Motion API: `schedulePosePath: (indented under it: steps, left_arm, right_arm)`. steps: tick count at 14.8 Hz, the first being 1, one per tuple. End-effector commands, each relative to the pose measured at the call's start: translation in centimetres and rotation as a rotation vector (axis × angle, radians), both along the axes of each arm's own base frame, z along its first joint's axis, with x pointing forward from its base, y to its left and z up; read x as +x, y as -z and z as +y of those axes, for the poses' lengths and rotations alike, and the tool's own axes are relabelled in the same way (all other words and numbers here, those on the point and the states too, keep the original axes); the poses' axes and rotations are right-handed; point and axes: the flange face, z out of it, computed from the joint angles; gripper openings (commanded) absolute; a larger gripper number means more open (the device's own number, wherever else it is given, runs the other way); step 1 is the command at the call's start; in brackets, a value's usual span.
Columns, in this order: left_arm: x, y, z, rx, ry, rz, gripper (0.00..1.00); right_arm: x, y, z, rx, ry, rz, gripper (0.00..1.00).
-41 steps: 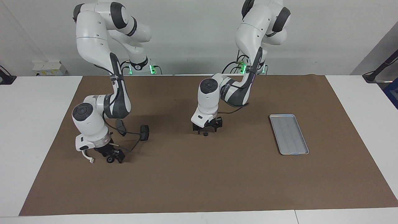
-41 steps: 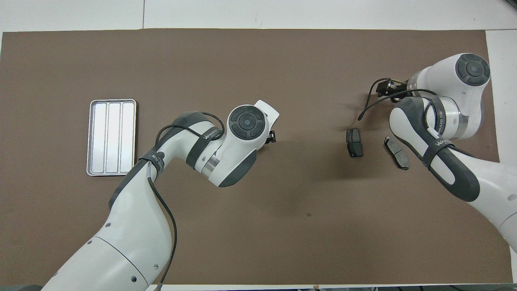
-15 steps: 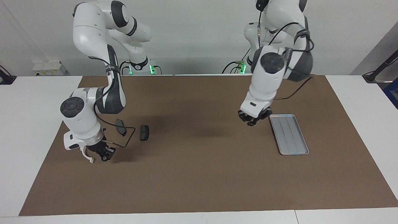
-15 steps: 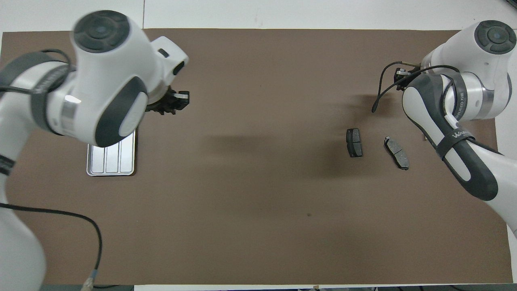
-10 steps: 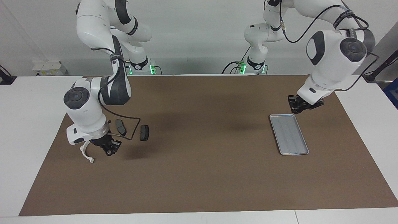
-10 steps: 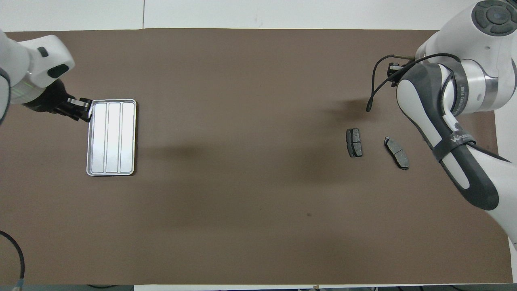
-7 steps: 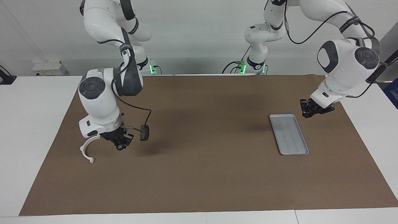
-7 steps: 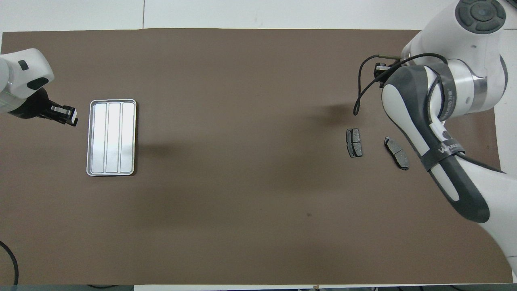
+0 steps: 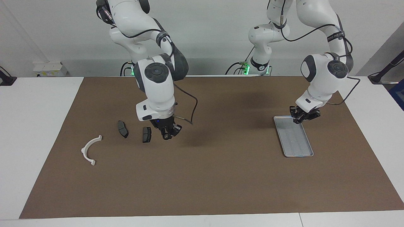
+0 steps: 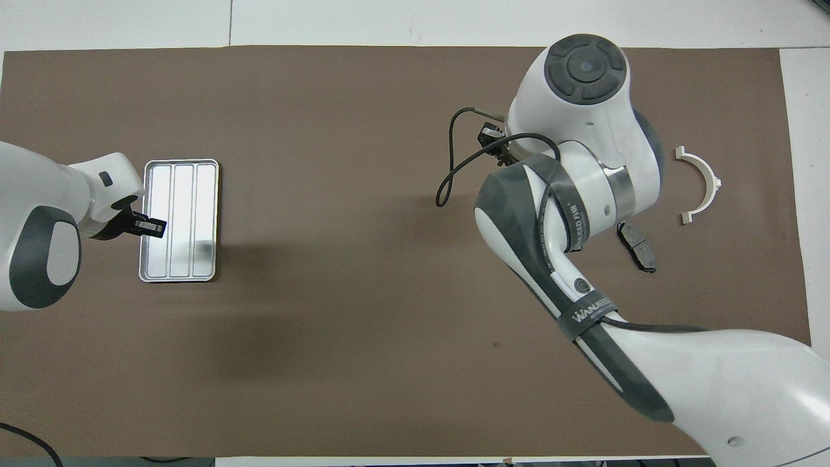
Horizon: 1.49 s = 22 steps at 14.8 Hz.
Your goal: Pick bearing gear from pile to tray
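Next, I release the small black round piece with my left gripper on the middle part of the silver-grey ridged tray (image 10: 183, 241).
The silver-grey ridged tray (image 9: 294, 138) lies toward the left arm's end of the table; it also shows in the overhead view (image 10: 180, 259). My left gripper (image 9: 298, 119) hangs low over the tray's rim (image 10: 153, 226), shut on a small black round piece. The pile lies toward the right arm's end: a white half-ring bracket (image 9: 90, 150) (image 10: 701, 186) and two dark grey brake pads (image 9: 122, 129) (image 9: 146, 134). My right gripper (image 9: 167, 135) (image 10: 491, 139) hangs above the mat beside the pads, shut on a small black round piece. In the overhead view the right arm hides one pad; the other pad (image 10: 637, 246) shows.
A brown mat (image 9: 214, 176) covers the table, with white table margins (image 9: 34, 126) at both ends. A black cable (image 9: 189, 110) loops off the right wrist.
My right gripper rose from beside the bracket and moved past the brake pads toward the table's middle. My left gripper came back from beside the tray to over its rim.
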Motion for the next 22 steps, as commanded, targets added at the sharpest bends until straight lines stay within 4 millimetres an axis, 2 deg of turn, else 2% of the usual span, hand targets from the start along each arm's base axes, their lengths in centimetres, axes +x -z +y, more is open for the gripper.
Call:
schedulePosePath:
  steps: [1, 5, 8, 12, 13, 16, 22]
  left_arm:
    - [-2.1, 1.0, 0.2, -0.003, -0.008, -0.036, 0.00]
    - [-2.3, 2.5, 0.0, -0.007, -0.006, -0.044, 0.00]
    - [-2.4, 3.8, 0.0, -0.010, -0.005, -0.053, 0.00]
    - [-2.0, 5.7, -0.5, -0.017, 0.006, -0.046, 0.00]
    - [-2.0, 5.9, -0.5, -0.018, 0.008, -0.043, 0.00]
    - [-1.8, 7.1, -0.2, -0.021, 0.005, -0.040, 0.00]
    - [-1.6, 8.1, 0.5, -0.018, 0.004, -0.042, 0.00]
  right_arm:
    - [-2.0, -0.3, 4.2, 0.026, 0.080, -0.004, 0.00]
    - [-4.3, 0.5, 8.7, 0.033, 0.109, -0.007, 0.00]
    - [-5.8, 2.0, 11.8, 0.034, 0.107, -0.005, 0.00]
    - [-7.2, 6.2, 15.7, 0.031, 0.115, 0.003, 0.00]
    - [-7.3, 7.5, 16.2, 0.031, 0.117, 0.006, 0.00]
    - [-8.0, 9.8, 17.6, 0.034, 0.104, 0.009, 0.00]
    - [-8.9, 13.9, 18.7, 0.057, 0.102, -0.004, 0.00]
